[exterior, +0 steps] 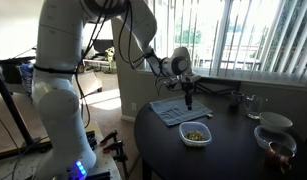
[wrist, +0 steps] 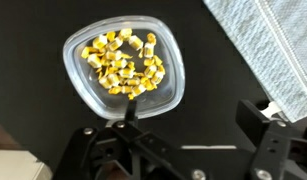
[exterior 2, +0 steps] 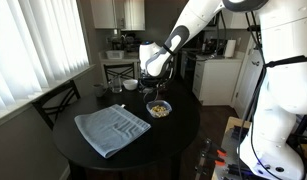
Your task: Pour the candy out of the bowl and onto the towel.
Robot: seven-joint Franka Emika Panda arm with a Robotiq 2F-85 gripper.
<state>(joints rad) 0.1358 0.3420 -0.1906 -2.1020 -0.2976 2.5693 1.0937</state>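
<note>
The robot's gripper needs to next go to the small translucent bowl and close on the bowl's rim (exterior: 196,123) (wrist: 181,92) at the side facing the blue-grey towel.
The small translucent bowl (wrist: 78,78) sits on the dark round table and holds a heap of yellowish and brown candy (wrist: 123,62). It shows in both exterior views (exterior: 196,134) (exterior 2: 159,108). The blue-grey towel (exterior: 171,110) (exterior 2: 113,128) (wrist: 278,45) lies flat beside the bowl. My gripper (wrist: 193,113) is open and empty, above the table. One finger is at the bowl's near rim, the other over bare table. In the exterior views the gripper (exterior: 190,100) (exterior 2: 153,88) hangs just above the bowl.
A larger white bowl (exterior: 276,122), a dark reddish-brown mug (exterior: 279,150) and a glass (exterior: 251,103) stand on the table's far side. A grey cup (exterior 2: 130,85) is near the window side. A chair (exterior 2: 55,100) stands by the table.
</note>
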